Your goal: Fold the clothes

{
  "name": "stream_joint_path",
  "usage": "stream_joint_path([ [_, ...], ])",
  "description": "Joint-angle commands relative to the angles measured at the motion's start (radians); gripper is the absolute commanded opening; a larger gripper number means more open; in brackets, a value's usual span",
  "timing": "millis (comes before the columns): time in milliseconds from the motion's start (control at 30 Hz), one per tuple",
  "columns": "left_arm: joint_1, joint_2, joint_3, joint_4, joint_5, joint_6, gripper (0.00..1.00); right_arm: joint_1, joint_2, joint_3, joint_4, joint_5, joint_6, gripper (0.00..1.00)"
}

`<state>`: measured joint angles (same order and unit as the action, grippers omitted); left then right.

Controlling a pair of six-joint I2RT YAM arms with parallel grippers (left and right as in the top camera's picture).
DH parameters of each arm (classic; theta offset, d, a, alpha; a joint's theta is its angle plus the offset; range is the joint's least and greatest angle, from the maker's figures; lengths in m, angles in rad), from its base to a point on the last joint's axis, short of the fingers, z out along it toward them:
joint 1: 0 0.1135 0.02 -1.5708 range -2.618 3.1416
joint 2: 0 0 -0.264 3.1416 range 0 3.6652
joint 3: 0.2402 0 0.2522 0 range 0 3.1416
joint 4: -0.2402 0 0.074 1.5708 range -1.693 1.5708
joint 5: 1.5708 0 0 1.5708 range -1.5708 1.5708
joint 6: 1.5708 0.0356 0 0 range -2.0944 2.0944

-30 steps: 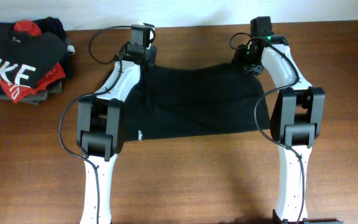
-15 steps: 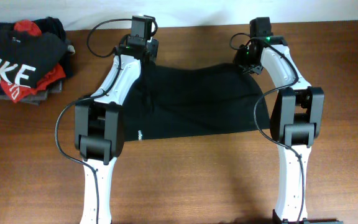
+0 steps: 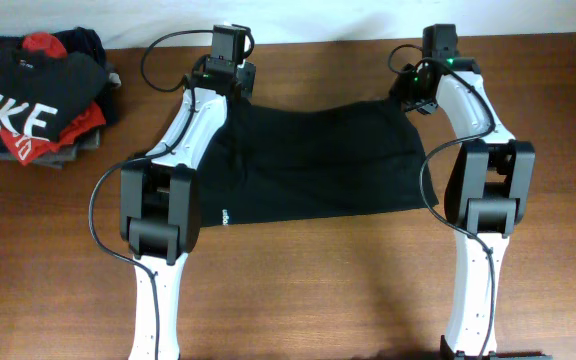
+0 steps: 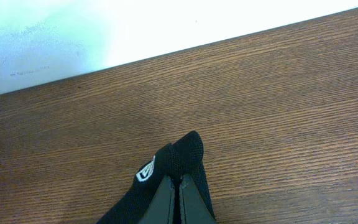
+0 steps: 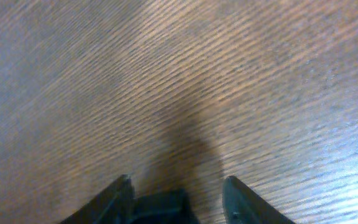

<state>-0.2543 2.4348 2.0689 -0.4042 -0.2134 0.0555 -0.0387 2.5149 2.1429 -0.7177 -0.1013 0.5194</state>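
Observation:
Next, the left gripper releases the black T-shirt's bunched corner behind the tiny white lettering, toward the NIKE pile (image 3: 205,147).
The black T-shirt (image 3: 318,160) lies spread flat between my two arms, with tiny white lettering near its front left edge. My left gripper (image 3: 230,75) is at the shirt's back left corner. In the left wrist view it (image 4: 179,183) is shut on a bunched tip of the black fabric (image 4: 188,149) that bears a small white logo, held over the wood. My right gripper (image 3: 436,60) is at the shirt's back right corner. In the right wrist view it (image 5: 178,182) is closing over the wood with a tip of black fabric between the fingers.
A pile of other garments (image 3: 33,100) sits at the back left, topped by a black shirt with white NIKE letters over red and grey pieces. The table's far edge and a white wall (image 4: 135,25) lie close behind the left gripper.
My right gripper has shifted right and toward the back, with the shirt's back right corner between its fingers. My left gripper rose slightly with the fabric, then held still.

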Motion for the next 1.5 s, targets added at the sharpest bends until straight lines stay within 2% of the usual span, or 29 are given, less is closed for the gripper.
stream_joint_path([
  [0,0.001,-0.047,0.023,-0.001,0.011,-0.018,0.01,0.009,0.015,0.006,-0.002,0.0,-0.006,0.38],
  [100,0.001,-0.047,0.023,-0.001,0.011,-0.018,0.01,0.012,0.015,0.006,-0.01,-0.003,-0.005,0.34],
  [300,0.001,-0.047,0.023,-0.001,0.011,-0.018,0.01,0.013,0.015,0.006,-0.012,-0.038,-0.005,0.35],
  [367,0.001,-0.047,0.023,-0.001,0.011,-0.018,0.01,0.013,0.015,0.006,-0.025,-0.048,0.008,0.45],
  [600,0.001,-0.047,0.023,-0.001,0.01,-0.018,0.01,0.01,0.015,0.006,-0.035,-0.049,0.039,0.47],
  [700,0.001,-0.047,0.023,-0.001,0.011,-0.018,0.01,0.01,0.015,0.006,-0.031,-0.049,0.04,0.39],
  [800,0.001,-0.047,0.023,-0.001,0.011,-0.018,0.01,0.01,0.015,0.006,-0.026,-0.048,0.04,0.2],
  [967,0.001,-0.048,0.023,0.0,0.01,-0.018,0.01,0.009,0.014,0.007,-0.007,-0.044,0.039,0.09],
  [1200,0.003,-0.101,0.023,-0.008,0.007,-0.018,0.01,-0.012,-0.018,0.045,-0.079,0.022,0.039,0.06],
  [1467,0.01,-0.174,0.023,-0.115,0.005,-0.026,0.01,-0.027,-0.052,0.051,-0.132,0.035,0.039,0.04],
])
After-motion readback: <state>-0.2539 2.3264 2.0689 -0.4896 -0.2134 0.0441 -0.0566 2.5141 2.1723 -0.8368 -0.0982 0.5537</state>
